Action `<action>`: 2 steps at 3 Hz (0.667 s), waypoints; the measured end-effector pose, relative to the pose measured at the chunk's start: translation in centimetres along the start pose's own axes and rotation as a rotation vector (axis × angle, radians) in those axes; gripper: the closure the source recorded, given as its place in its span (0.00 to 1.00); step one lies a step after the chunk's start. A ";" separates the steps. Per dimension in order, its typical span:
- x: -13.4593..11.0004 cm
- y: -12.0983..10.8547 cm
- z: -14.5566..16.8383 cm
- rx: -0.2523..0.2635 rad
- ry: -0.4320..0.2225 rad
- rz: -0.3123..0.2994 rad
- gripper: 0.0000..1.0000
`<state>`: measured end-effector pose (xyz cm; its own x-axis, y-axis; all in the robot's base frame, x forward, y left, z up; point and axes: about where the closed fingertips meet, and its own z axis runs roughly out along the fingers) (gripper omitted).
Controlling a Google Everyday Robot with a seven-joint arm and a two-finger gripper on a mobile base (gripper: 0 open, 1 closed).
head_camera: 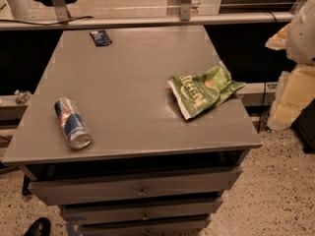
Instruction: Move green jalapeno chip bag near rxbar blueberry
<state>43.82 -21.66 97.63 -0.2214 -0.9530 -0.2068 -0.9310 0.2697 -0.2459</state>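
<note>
Next, my gripper closes on the crumpled middle (207, 86) of the green jalapeno chip bag and leaves both ends of the bag sticking out.
The green jalapeno chip bag (203, 89) lies crumpled near the right edge of the grey tabletop (133, 82), its white lettering facing up. The rxbar blueberry (100, 37), a small flat dark-blue wrapper, lies at the back left of the tabletop, well away from the bag. My gripper (295, 36) shows only as a pale shape at the right edge of the view. It is raised beside the table, up and to the right of the bag, and touches nothing.
A blue-and-silver drink can (72, 123) lies on its side at the front left of the tabletop. Drawers (140, 186) sit below the front edge. Pale gripper fingers show to the right of the table. A rail (147, 21) runs behind it.
</note>
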 end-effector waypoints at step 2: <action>0.1 -0.2 -0.1 0.022 -0.009 0.007 0.00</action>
<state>43.97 -21.84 97.78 -0.2250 -0.9499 -0.2169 -0.9229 0.2792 -0.2650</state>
